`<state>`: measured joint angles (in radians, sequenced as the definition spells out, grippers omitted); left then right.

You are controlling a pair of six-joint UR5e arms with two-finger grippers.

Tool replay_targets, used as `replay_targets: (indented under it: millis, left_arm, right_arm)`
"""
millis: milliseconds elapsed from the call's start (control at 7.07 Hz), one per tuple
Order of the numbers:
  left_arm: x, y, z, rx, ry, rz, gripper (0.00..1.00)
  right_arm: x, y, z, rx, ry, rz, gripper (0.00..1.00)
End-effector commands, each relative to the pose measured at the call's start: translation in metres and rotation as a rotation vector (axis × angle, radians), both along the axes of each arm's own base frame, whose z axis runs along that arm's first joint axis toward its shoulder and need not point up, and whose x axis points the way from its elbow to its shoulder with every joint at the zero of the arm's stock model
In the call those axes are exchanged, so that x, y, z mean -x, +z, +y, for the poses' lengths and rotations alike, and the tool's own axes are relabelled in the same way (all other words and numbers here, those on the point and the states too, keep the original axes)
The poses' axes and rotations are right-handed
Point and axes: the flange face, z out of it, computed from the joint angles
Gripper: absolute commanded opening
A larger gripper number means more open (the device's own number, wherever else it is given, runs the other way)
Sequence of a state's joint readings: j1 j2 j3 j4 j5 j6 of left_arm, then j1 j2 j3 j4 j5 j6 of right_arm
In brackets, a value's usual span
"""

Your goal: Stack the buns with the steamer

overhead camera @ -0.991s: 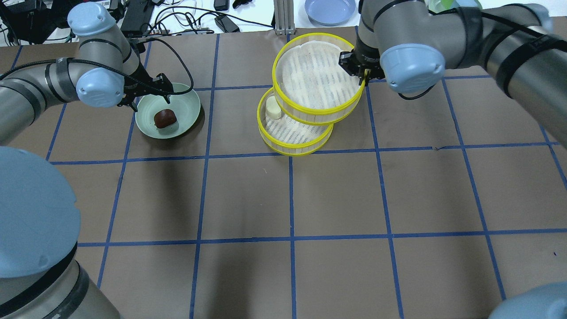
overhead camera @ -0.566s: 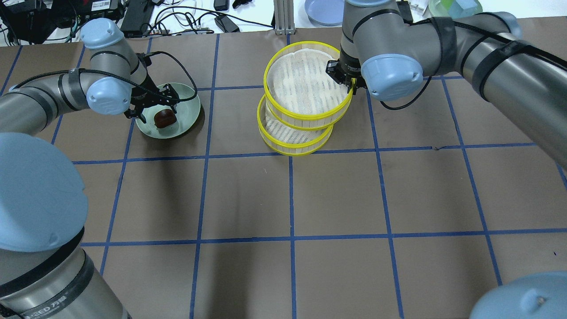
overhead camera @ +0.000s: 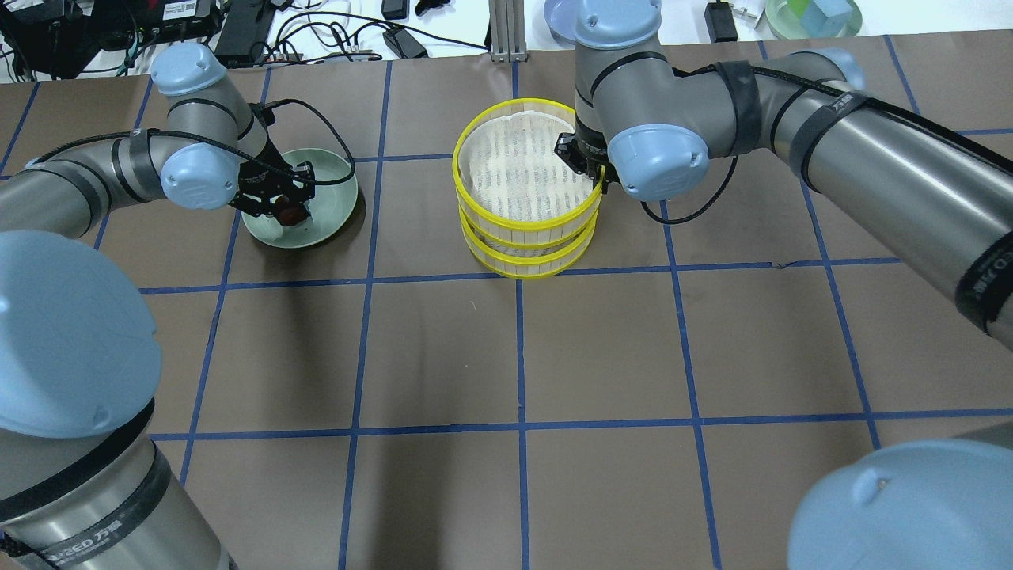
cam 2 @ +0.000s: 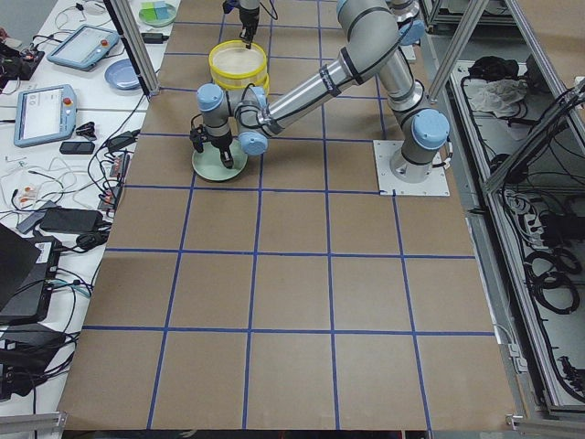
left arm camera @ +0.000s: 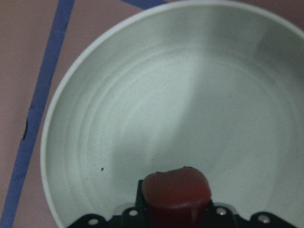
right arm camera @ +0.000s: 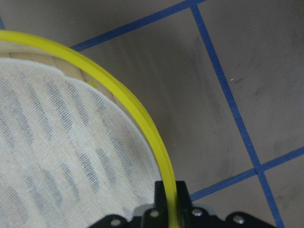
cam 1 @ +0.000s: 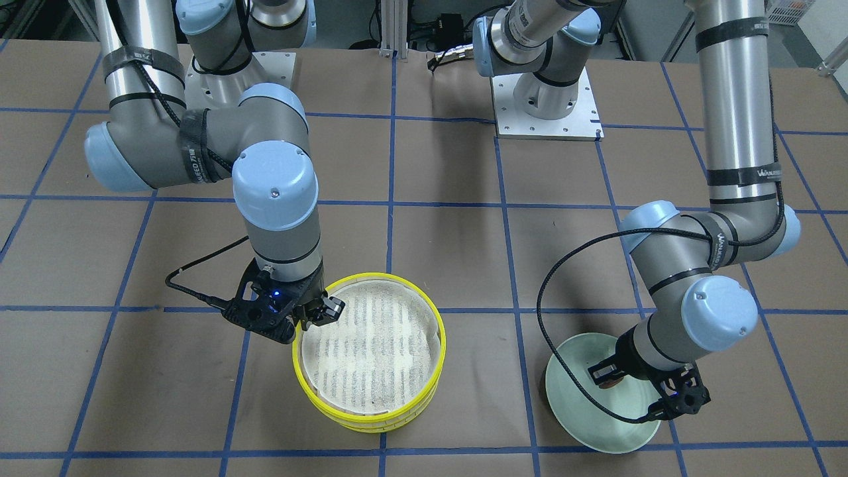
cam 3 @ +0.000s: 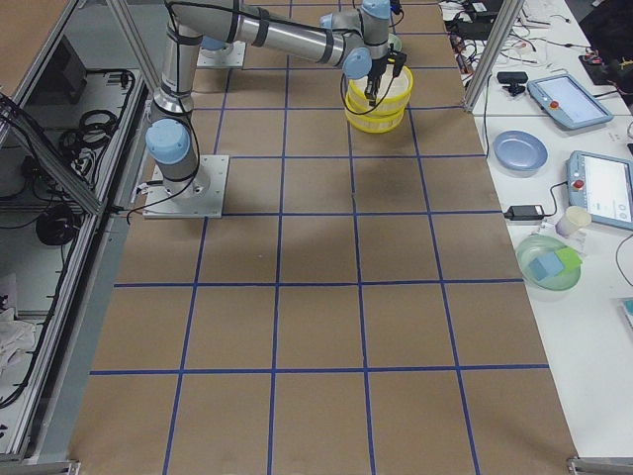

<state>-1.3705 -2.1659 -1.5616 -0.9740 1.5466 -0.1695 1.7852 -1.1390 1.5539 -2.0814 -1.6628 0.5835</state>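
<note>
Next, my left gripper lets go of the dark brown bun on the top basket's liner (cam 1: 397, 379), close to the rim that faces the mint-green plate.
The two yellow-rimmed steamer baskets are at mid-table, the top basket (overhead camera: 522, 170) held just above the lower basket (overhead camera: 526, 257). My right gripper (overhead camera: 592, 170) is shut on the top basket's right rim (right arm camera: 137, 114), which shows pinched in the right wrist view. The top basket's liner (cam 1: 371, 344) is bare. The cream bun is hidden under the top basket. The dark brown bun (left arm camera: 176, 190) sits in the mint-green plate (overhead camera: 328, 194). My left gripper (overhead camera: 289, 207) is down in the plate, its fingers closed against the bun's sides.
The brown mat has a blue tape grid. Behind the mat's far edge lie cables, a blue plate (overhead camera: 566, 16) and a green container (overhead camera: 811, 16). The left arm's cable loops over the green plate (cam 1: 596, 424).
My right gripper has carried the top basket left and is still lowering it onto the lower one, covering the cream bun. My left gripper has come straight down onto the brown bun.
</note>
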Motion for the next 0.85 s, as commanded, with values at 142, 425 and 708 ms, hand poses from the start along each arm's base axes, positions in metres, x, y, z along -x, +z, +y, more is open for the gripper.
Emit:
replay_targets:
  millis: [142, 425, 708]
  left_arm:
    - [0.035, 0.077, 0.003, 0.126, 0.243, 0.153, 0.00]
    - [0.096, 0.142, 0.013, 0.235, 0.383, 0.303, 0.00]
    - [0.169, 0.165, 0.028, 0.266, 0.436, 0.385, 0.00]
  right_arm:
    - [0.001, -0.016, 0.001, -0.027, 0.002, 0.017, 0.14]
    - [0.001, -0.021, 0.003, -0.038, -0.001, 0.013, 0.18]
    - [0.000, -0.020, 0.004, -0.037, -0.022, 0.005, 0.25]
